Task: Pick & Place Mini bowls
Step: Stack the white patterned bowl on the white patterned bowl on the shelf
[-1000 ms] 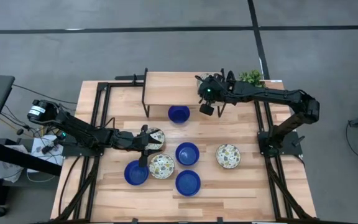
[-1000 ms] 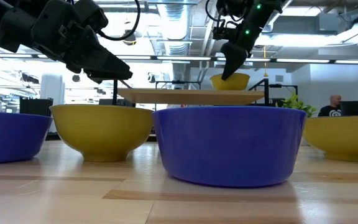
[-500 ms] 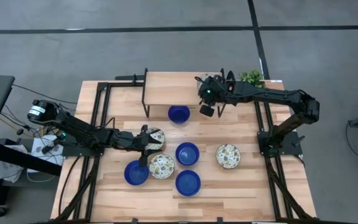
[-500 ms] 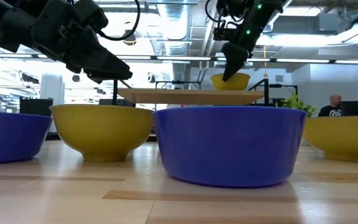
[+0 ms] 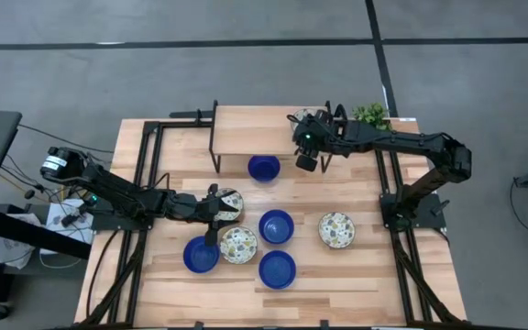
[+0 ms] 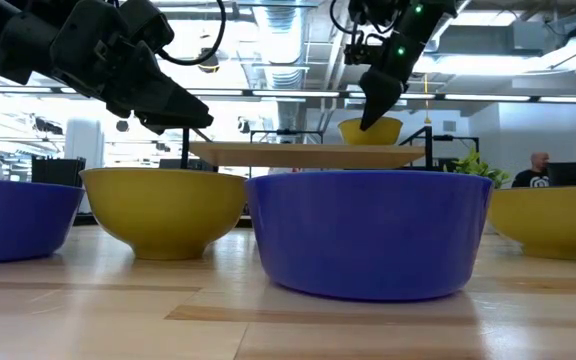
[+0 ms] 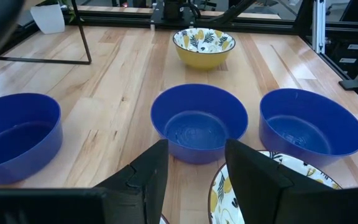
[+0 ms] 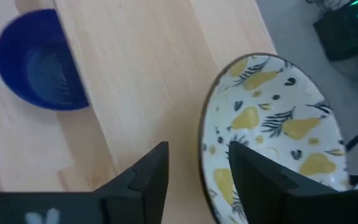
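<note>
Next, I close my right gripper on the rim of the patterned bowl (image 5: 352, 224) that stands alone on the table, on its side away from the blue bowls.
Several mini bowls stand on the table: blue ones (image 5: 276, 226), (image 5: 277, 269), (image 5: 201, 255), (image 5: 264, 168) and patterned ones (image 5: 238, 245), (image 5: 336, 230), (image 5: 230, 202). Another patterned bowl (image 8: 272, 124) rests by its base on the raised wooden shelf (image 5: 255, 133). My right gripper (image 8: 197, 174) is open above it, pointing down, one finger inside the rim and one outside, with a gap on each side. My left gripper (image 7: 194, 168) is open and hovers over the patterned bowl (image 7: 272, 186) at mid-table, clear of it in the low view (image 6: 193, 112).
A small green plant (image 5: 370, 114) stands at the far right corner to the right of the shelf. The shelf's thin black legs (image 5: 216, 156) stand on the table near the far blue bowl. Bare wood lies along the near edge and the right side (image 5: 374, 275).
My right gripper has opened over the patterned bowl on the shelf and let go of its rim. The bowl stays where it was on the shelf. My left arm has kept still.
</note>
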Available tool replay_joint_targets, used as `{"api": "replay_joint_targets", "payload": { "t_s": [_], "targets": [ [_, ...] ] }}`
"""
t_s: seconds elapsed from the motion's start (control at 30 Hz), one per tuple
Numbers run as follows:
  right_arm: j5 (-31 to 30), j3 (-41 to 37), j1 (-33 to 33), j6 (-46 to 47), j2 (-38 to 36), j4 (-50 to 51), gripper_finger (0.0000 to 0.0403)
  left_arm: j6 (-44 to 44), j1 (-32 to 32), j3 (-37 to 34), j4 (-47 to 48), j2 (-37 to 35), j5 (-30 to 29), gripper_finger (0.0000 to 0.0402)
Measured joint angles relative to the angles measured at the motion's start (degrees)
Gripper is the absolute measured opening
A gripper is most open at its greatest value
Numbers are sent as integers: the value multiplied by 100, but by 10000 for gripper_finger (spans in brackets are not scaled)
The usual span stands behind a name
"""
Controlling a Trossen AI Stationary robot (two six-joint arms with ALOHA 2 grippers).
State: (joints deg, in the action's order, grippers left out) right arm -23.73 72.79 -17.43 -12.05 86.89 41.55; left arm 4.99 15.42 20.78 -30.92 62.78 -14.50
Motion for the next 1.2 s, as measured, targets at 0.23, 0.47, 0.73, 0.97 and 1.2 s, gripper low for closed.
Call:
{"api": "replay_joint_targets", "payload": {
  "t_s": [0.23, 0.47, 0.73, 0.97, 1.2],
  "targets": [
    [-188, 74, 179, -111, 0, 131, 167, -1, 2, 0, 0, 0, 0, 158],
    [-195, 605, 618, -105, -2, 637, 151, 0, 2, 0, 0, 0, 0, 158],
    [-169, 999, 1543, 799, -9, 1214, 128, 125, 0, 0, 0, 0, 0, 158],
    [-17, 923, 3092, 1418, -2, 1634, 116, 151, 1, 0, 0, 0, 0, 158],
    [713, 885, 4381, 2457, -7, 2353, 116, 197, 2, 0, 0, 0, 1, 158]
  ]
}}
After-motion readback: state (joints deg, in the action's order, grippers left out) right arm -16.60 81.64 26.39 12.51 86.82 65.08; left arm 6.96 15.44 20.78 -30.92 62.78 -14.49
